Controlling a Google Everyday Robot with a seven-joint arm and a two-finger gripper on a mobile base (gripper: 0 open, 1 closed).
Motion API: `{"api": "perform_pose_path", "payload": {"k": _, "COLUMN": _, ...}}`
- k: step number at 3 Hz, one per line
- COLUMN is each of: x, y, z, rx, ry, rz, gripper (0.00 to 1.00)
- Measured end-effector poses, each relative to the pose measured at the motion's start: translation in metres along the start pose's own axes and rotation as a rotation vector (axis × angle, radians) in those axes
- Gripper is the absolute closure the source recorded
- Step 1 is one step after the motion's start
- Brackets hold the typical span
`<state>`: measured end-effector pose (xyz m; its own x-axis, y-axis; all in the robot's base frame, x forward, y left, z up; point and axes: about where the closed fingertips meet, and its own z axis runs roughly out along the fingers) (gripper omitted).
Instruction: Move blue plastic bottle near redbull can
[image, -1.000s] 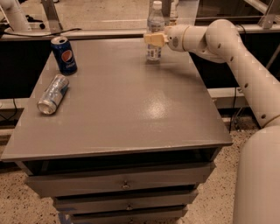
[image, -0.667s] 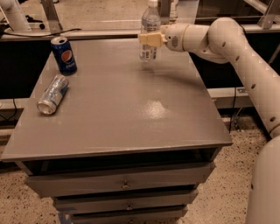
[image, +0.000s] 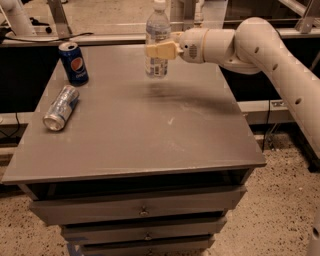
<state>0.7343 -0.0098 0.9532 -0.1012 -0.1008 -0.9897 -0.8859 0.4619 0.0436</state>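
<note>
I should put the plastic bottle down on the table (image: 90, 107), beside the redbull can and in front of the Pepsi can, with my gripper.
The plastic bottle (image: 157, 35), clear with a white cap, stands upright and is lifted a little above the grey table (image: 135, 135) near its back edge. My gripper (image: 159, 50) reaches in from the right and is shut on the bottle's middle. The redbull can (image: 61, 107), silver with blue patches, lies on its side at the table's left, well to the left of and nearer than the bottle.
A dark blue Pepsi can (image: 73, 62) stands upright at the back left, just behind the lying can. The table has drawers (image: 142, 210) below its front edge. My white arm (image: 270, 55) stretches over the table's right back corner.
My gripper has carried the bottle to the left and lifted it off the table's back right part. The cans have not moved.
</note>
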Motion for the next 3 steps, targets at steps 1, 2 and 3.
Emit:
{"api": "perform_pose_path", "payload": {"k": 1, "x": 0.002, "y": 0.002, "z": 0.009, "rx": -0.016, "ry": -0.001, "rz": 0.005, "gripper": 1.0}}
{"api": "perform_pose_path", "payload": {"k": 2, "x": 0.007, "y": 0.025, "z": 0.027, "rx": -0.071, "ry": -0.015, "rz": 0.018, "gripper": 1.0}}
{"api": "perform_pose_path", "payload": {"k": 3, "x": 0.013, "y": 0.063, "z": 0.048, "rx": -0.143, "ry": -0.019, "rz": 0.023, "gripper": 1.0}}
